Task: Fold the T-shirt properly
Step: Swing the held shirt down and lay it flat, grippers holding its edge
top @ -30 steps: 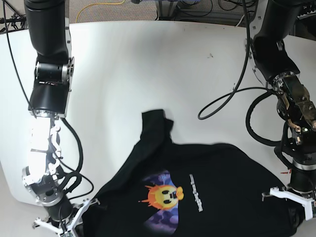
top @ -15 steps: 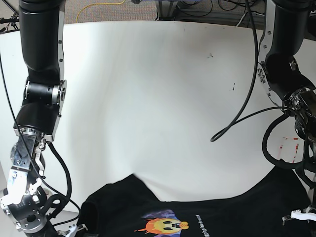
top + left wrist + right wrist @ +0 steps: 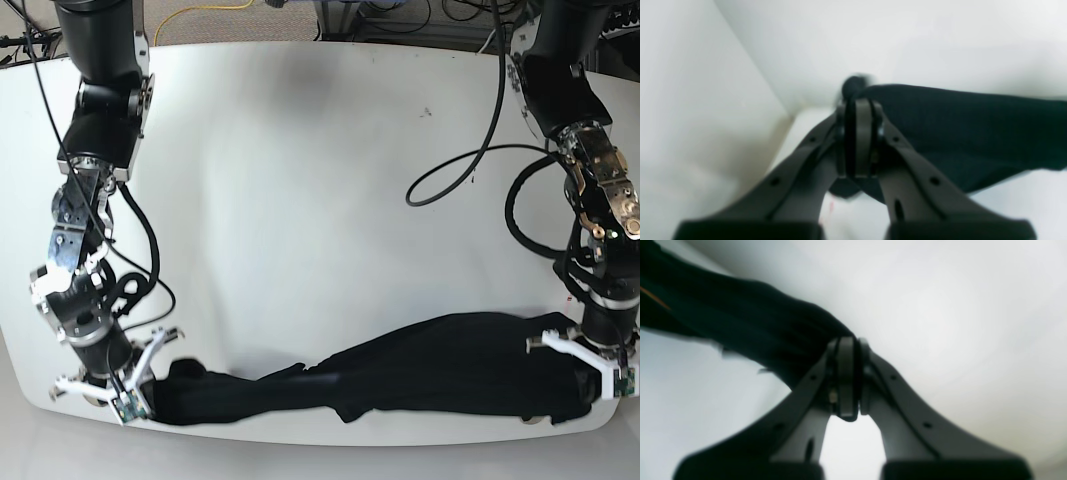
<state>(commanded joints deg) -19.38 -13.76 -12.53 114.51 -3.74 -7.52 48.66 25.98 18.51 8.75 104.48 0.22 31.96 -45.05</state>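
Note:
The robot's left gripper will release its end of the black T-shirt, now held in the air between both grippers, on the white table's near part (image 3: 556, 146), close to the robot's base, next to the black cable loop.
The black T-shirt (image 3: 420, 375) is held in the air, bunched into a long narrow band, stretched between both grippers. My left gripper (image 3: 588, 372), on the base view's right, is shut on one end of it. In the left wrist view the fingers (image 3: 858, 110) pinch black cloth (image 3: 957, 133) that trails off to the right. My right gripper (image 3: 130, 392), on the base view's left, is shut on the other end. In the right wrist view the cloth (image 3: 750, 326) runs off to the upper left from the gripper (image 3: 848, 350). No print shows in the base view.
The white table (image 3: 320, 180) extends behind the shirt, and its front edge (image 3: 330, 440) runs just below the cloth. A black cable (image 3: 455, 185) loops over the table at the right. More cables and a yellow cord (image 3: 200, 15) lie beyond the far edge.
Both grippers have come further up into the base view. The shirt, which was spread with its print showing, is now drawn into a narrow band between them.

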